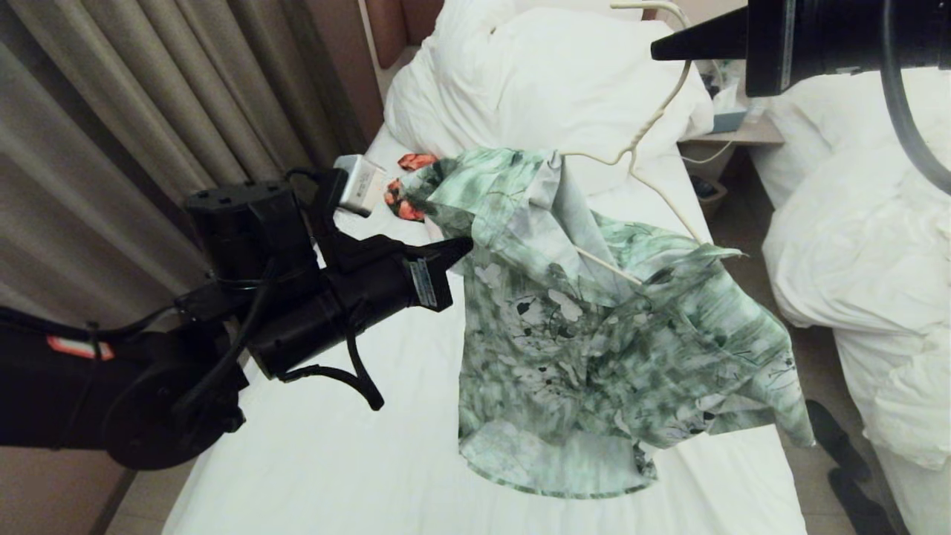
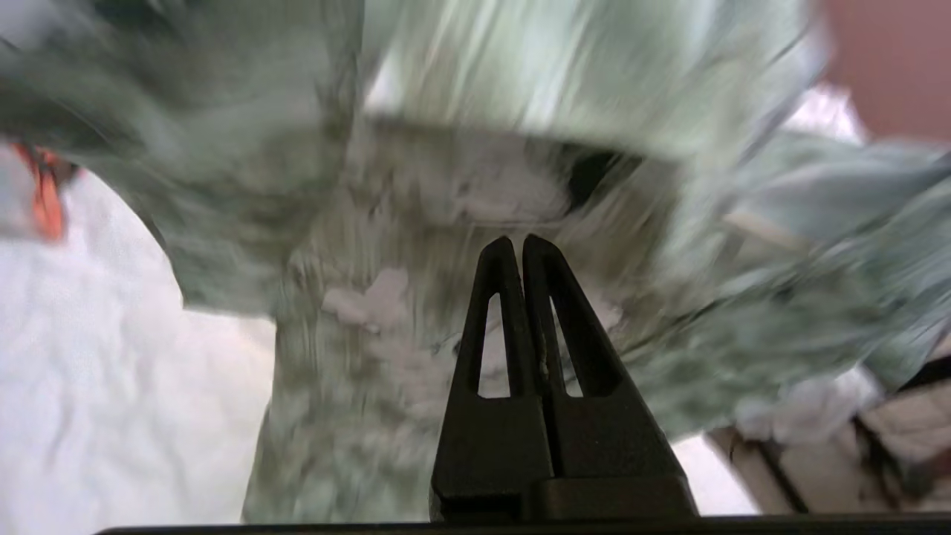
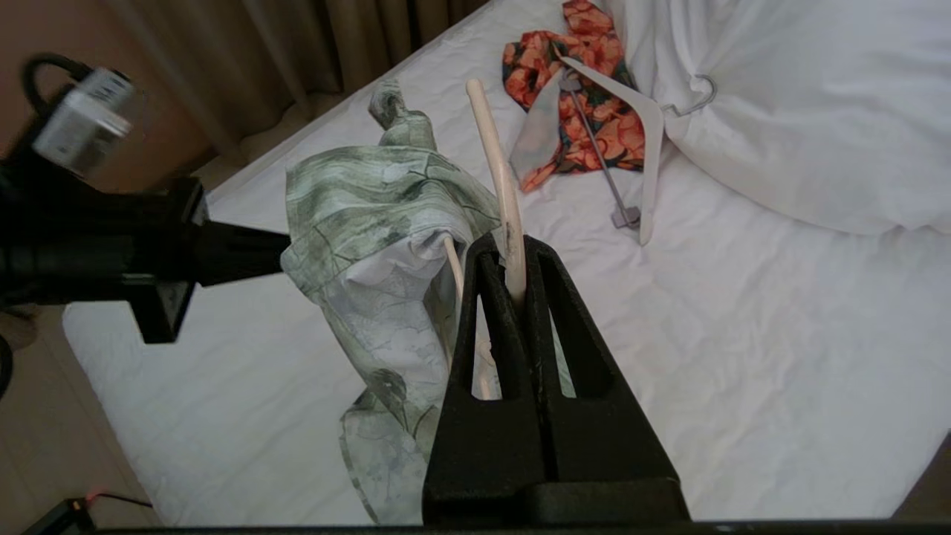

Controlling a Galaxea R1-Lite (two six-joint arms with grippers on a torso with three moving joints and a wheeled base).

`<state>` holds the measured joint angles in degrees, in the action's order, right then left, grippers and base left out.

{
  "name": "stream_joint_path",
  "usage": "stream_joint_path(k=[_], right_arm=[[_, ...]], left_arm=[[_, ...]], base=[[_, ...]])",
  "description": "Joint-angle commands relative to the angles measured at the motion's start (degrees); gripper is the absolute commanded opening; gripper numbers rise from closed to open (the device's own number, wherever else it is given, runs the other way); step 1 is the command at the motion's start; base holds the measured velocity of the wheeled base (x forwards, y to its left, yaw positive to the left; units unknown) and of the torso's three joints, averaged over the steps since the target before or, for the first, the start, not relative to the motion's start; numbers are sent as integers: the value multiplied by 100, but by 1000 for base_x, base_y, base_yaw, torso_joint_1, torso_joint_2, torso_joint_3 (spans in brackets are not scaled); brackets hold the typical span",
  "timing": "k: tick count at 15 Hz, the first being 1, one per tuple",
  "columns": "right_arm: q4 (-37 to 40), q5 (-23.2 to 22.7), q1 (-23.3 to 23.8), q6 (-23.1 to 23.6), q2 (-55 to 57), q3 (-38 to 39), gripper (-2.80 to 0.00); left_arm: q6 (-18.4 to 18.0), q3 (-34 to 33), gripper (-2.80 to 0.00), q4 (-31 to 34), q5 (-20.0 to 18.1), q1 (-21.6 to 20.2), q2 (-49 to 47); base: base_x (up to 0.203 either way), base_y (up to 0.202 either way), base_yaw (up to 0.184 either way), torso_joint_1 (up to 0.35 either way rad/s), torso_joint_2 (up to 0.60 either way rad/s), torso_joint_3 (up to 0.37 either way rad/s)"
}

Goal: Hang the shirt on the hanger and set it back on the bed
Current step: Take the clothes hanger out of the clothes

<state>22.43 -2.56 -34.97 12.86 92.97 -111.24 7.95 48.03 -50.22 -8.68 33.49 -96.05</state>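
The shut fingers of my left gripper are beside the shirt's loose front flap, so my left gripper will open, pinch the flap's edge [image 2: 682,147] and pull it toward the hanger's neck.
The green-and-white floral shirt [image 1: 594,334] hangs on the cream wire hanger [image 1: 657,111], one shoulder wire inside the collar, its hem trailing on the bed [image 1: 334,461]. My right gripper [image 1: 655,50] is high at the top right, shut on the hanger's hook; in the right wrist view the cream wire [image 3: 494,163] runs up from between its tips [image 3: 513,249], with the shirt [image 3: 371,223] draped beside. My left gripper [image 1: 464,245] points at the shirt's left edge, tips against the cloth. In the left wrist view it [image 2: 518,241] is shut, no cloth seen between its tips; the shirt [image 2: 386,312] fills that view.
An orange floral garment [image 3: 579,111] and a thick white clip hanger [image 3: 648,148] lie near the bulky duvet [image 1: 565,74] at the bed's head. Curtains [image 1: 148,96] line the left. A second bed [image 1: 854,238] stands to the right across a narrow aisle with dark shoes [image 1: 839,446].
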Motion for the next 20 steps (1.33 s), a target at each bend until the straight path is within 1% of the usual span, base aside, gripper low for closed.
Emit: stream_joint_path(k=[1,3,4,5,7,9,11,13,15,17,20], right_arm=[[7,1,42,14,20,-21,-280],[7,1,69,14,20,-29,-280],[7,1,69,14,29,-29,-280],[7,7,78,20,40,-38,-280],[-2,1,69,23,64,-56,-280],[-2,1,43,32,64,-47,-280],[-2,1,17,32,64,-47,-280],[2,-8,5,32,55,-56,-280],[7,1,-68,32,52,-34,-280],[7,10,-144,32,55,-12,-280],[7,19,-263,32,99,15,-280]], left_arm=[[31,-131,-280,-110,-59,14,230],[34,-140,-280,307,-99,144,544],[28,-151,-280,449,-87,283,680],[13,-183,0,498,-76,364,784],[25,-209,0,495,-121,372,790],[121,-197,0,486,-178,383,758],[223,-168,0,479,-171,407,648],[242,-91,0,486,-134,378,531],[265,-74,0,469,-134,392,468],[369,-64,0,458,-123,461,427],[413,-56,0,120,10,492,388]], base=[[0,0,0,0,0,0],[0,0,0,0,0,0],[0,0,0,0,0,0],[0,0,0,0,0,0],[0,0,0,0,0,0],[0,0,0,0,0,0],[0,0,0,0,0,0],[0,0,0,0,0,0],[0,0,0,0,0,0],[0,0,0,0,0,0],[0,0,0,0,0,0]])
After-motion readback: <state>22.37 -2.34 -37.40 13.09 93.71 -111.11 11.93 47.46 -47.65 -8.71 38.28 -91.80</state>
